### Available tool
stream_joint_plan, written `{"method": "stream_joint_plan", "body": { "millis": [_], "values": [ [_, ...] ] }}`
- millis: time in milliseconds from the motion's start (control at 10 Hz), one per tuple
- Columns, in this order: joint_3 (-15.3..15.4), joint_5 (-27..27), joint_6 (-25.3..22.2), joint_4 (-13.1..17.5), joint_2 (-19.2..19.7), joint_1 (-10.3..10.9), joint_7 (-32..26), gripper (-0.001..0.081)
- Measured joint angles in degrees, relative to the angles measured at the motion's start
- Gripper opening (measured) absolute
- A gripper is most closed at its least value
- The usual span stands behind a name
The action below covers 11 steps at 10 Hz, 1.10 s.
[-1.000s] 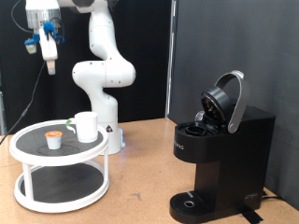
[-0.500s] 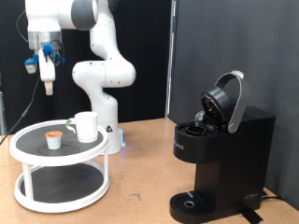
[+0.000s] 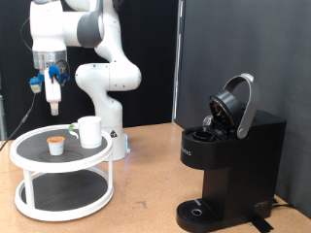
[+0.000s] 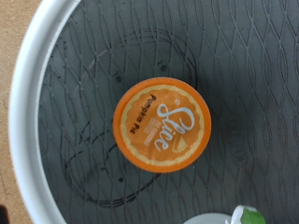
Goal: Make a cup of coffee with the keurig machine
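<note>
My gripper is to go down next to the small pod beside the white cup and close around its orange top (image 3: 56,139) (image 4: 163,125).
The white cup (image 3: 89,131) stands on the top shelf of a round white two-tier stand (image 3: 60,189) at the exterior view's left. A small pod (image 3: 57,144) with an orange top sits beside it. My gripper (image 3: 51,99) hangs pointing down, well above the pod, open and empty. The wrist view looks straight down on the pod (image 4: 159,124) on the dark mesh shelf, with the cup's rim (image 4: 217,217) at the edge; no fingers show there. The black keurig machine (image 3: 228,155) stands at the exterior view's right with its lid (image 3: 236,102) raised.
The stand's white rim (image 4: 33,112) rings the shelf. The robot's white base (image 3: 109,83) stands behind the stand. A small green thing (image 4: 249,214) sits by the cup. Bare brown tabletop (image 3: 146,184) lies between stand and machine.
My gripper has come down from the top left corner of the exterior view towards the stand and now hangs above the pod. Cup, pod and machine have not moved.
</note>
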Motion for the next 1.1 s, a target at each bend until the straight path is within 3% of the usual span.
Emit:
{"method": "stream_joint_plan", "body": {
  "millis": [500, 1100],
  "values": [
    [0.00, -2.61, 9.14, -5.08, 1.58, -1.86, 1.15, 0.0734],
    [0.00, -2.84, 15.59, -6.81, 6.35, -2.44, 1.48, 0.0734]
  ]
}}
